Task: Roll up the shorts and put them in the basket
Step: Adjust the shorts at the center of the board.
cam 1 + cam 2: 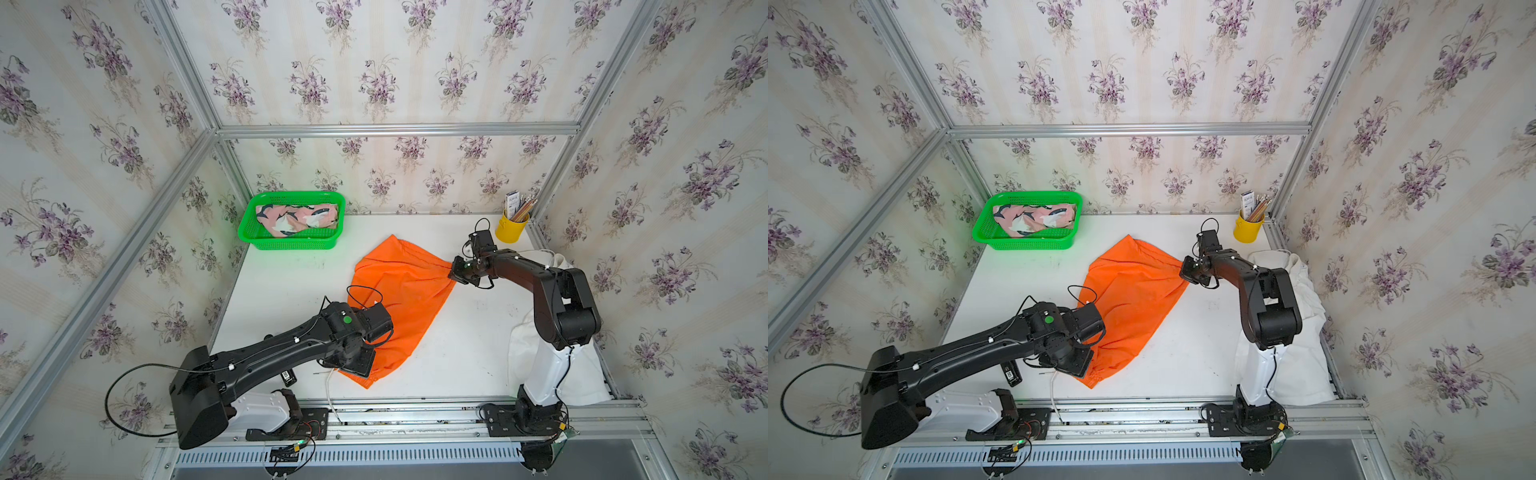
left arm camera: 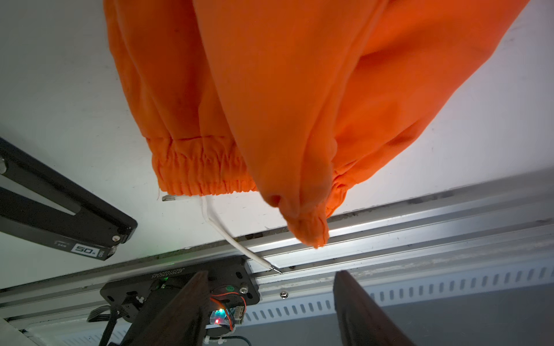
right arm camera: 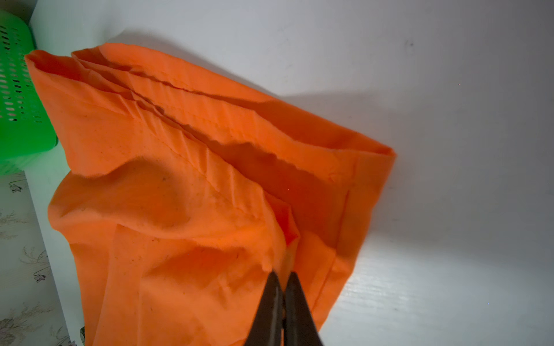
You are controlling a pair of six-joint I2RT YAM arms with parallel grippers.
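Observation:
Next, my right gripper releases the fold of cloth over the lower leg's hem corner (image 1: 469,276) (image 3: 378,161), the one that is nearest the yellow cup.
The orange shorts (image 1: 401,299) (image 1: 1133,299) lie spread across the middle of the white table. My right gripper (image 3: 283,274) is shut on a fold of their cloth at the hem corner (image 1: 451,272), pulling it into a point. My left gripper (image 2: 271,274) hangs open over the elastic waistband (image 2: 204,173) near the front edge, with nothing between its fingers. A white drawstring (image 2: 227,236) trails from the waistband onto the rail. The pink printed shorts (image 1: 297,218) lie in the green basket. The white shorts (image 1: 582,374) lie at the table's right edge, behind my right arm.
The green basket (image 1: 291,194) stands at the back left. A yellow cup of pencils (image 1: 512,228) is in the back right corner. A small black labelled object (image 1: 288,377) lies under my left arm. An aluminium rail (image 1: 415,409) runs along the front edge.

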